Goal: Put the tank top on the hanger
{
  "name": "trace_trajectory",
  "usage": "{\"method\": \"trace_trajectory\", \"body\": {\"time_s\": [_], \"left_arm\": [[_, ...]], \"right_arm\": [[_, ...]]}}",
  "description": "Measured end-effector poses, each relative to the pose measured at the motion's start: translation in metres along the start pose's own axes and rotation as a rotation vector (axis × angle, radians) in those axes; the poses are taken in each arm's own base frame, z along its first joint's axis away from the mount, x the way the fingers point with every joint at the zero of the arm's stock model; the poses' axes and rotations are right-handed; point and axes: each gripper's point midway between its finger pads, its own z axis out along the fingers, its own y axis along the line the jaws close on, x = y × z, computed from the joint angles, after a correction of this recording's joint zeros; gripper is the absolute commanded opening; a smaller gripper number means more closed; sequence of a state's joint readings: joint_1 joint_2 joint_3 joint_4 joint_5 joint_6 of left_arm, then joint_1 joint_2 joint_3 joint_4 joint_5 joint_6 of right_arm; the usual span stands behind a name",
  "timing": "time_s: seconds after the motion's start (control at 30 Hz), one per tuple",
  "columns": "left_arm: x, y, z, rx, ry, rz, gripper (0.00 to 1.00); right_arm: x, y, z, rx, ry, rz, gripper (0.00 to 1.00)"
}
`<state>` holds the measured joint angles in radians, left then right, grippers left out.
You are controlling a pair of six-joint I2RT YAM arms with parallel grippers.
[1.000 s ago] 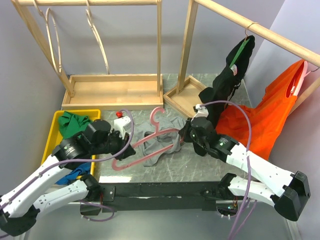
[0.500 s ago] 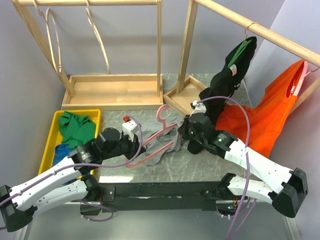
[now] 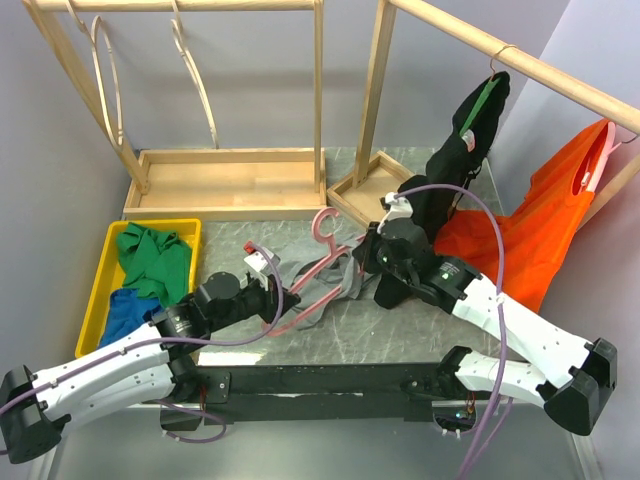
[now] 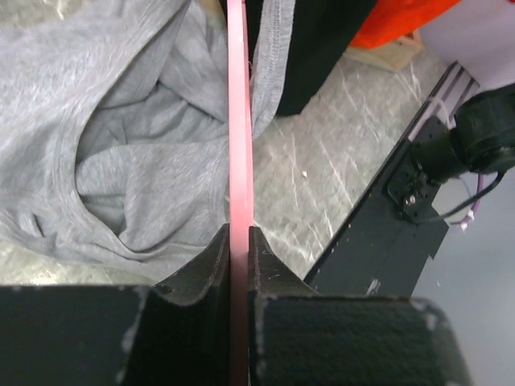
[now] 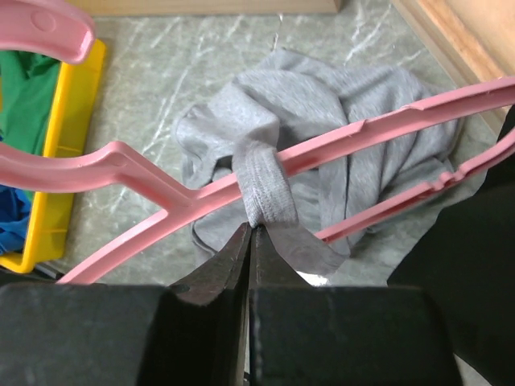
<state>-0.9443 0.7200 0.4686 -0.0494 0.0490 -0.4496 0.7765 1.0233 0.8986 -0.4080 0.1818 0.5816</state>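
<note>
My left gripper covers the hanger's near end where the other strap must go, so my right gripper will leave this strap and take the hanger's neck (image 3: 331, 243).
The grey tank top (image 3: 330, 285) lies bunched on the table in the middle; it also shows in the left wrist view (image 4: 121, 153) and the right wrist view (image 5: 322, 112). The pink hanger (image 3: 322, 268) is lifted over it, hook (image 3: 322, 228) toward the back. My left gripper (image 3: 283, 297) is shut on the hanger's bar (image 4: 240, 145) at its near end. My right gripper (image 3: 372, 258) is shut on a grey strap (image 5: 267, 189) that loops over the hanger's upper arm (image 5: 386, 125).
A yellow bin (image 3: 100, 290) with green and blue cloth stands at the left. Wooden racks with cream hangers (image 3: 195, 75) stand behind. A black garment (image 3: 460, 150) and an orange garment (image 3: 530, 230) hang on the right rail.
My left arm has moved right and forward, carrying the hanger toward the right gripper. The hanger's hook end has risen and swung right. The strap now sits over the hanger arm.
</note>
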Motion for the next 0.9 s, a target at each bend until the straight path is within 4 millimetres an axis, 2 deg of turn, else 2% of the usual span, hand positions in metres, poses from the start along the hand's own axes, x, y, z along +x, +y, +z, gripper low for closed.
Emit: {"method": "trace_trajectory", "body": {"time_s": [0.1,0.13,0.2,0.23,0.33,0.43,0.63,0.77,0.9], "left_arm": [[-0.005,-0.001,0.001,0.007,-0.031,0.003,0.01],[-0.007,-0.002,0.002,0.010,-0.042,0.003,0.01],[-0.010,-0.003,0.003,0.016,-0.062,0.004,0.01],[-0.012,-0.003,0.004,0.019,-0.068,0.005,0.01],[-0.014,-0.004,0.006,0.024,-0.079,0.006,0.01],[-0.012,-0.003,0.008,0.017,-0.073,0.007,0.01],[-0.010,-0.002,0.009,0.017,-0.062,0.006,0.01],[-0.008,-0.002,0.010,0.016,-0.049,0.006,0.01],[-0.006,-0.005,0.015,0.024,-0.021,0.005,0.01]], "right_arm": [[-0.006,0.003,-0.002,-0.008,-0.012,-0.005,0.17],[-0.007,0.004,-0.002,-0.009,-0.014,-0.008,0.26],[-0.008,0.004,-0.002,-0.012,-0.016,-0.015,0.36],[-0.008,0.004,-0.002,-0.013,-0.017,-0.019,0.45],[-0.009,0.009,-0.003,-0.039,-0.022,-0.041,0.56],[-0.018,0.020,-0.009,-0.100,-0.063,-0.063,0.63],[-0.039,0.036,-0.031,-0.214,-0.198,-0.115,0.69],[-0.048,0.042,-0.032,-0.238,-0.252,-0.167,0.71],[-0.049,0.045,-0.025,-0.255,-0.274,-0.210,0.72]]}}
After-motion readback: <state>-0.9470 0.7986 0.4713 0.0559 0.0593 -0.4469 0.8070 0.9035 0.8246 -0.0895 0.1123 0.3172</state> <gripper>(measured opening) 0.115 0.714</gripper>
